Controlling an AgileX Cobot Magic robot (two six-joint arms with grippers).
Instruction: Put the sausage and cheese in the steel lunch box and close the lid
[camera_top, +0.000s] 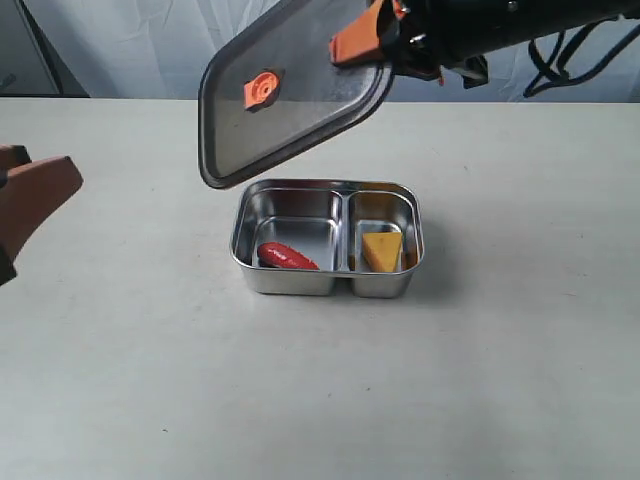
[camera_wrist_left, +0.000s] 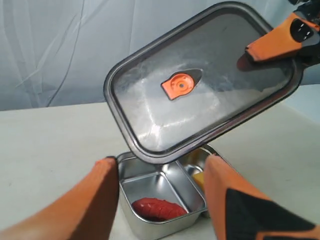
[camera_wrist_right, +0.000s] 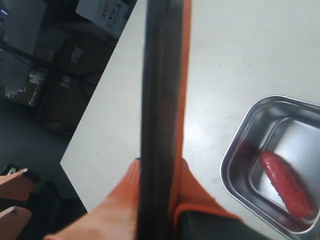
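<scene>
The lid's top beside the orange valve (camera_top: 258, 129) (camera_wrist_left: 178, 121) should next have my left gripper closed against it, to press the lid onto the steel lunch box.
The steel lunch box (camera_top: 330, 287) stands mid-table with the red sausage (camera_top: 287, 257) in its left compartment and the yellow cheese (camera_top: 382, 251) in its right one. The dark lid (camera_top: 290, 95) with its orange valve (camera_top: 261, 90) hangs tilted in the air above the box's back edge. My right gripper (camera_top: 362, 42) is shut on the lid's far rim; in the right wrist view the lid (camera_wrist_right: 160, 100) shows edge-on between its fingers (camera_wrist_right: 125, 200). My left gripper (camera_wrist_left: 160, 165) is open with nothing between its fingers, low at the left, facing the box (camera_wrist_left: 150, 230) and sausage (camera_wrist_left: 157, 209).
The pale table (camera_top: 500, 380) stretches around the box on every side. A light curtain hangs behind the table's far edge. In the right wrist view, shelves and boxes (camera_wrist_right: 60, 55) stand on the floor beyond the table edge.
</scene>
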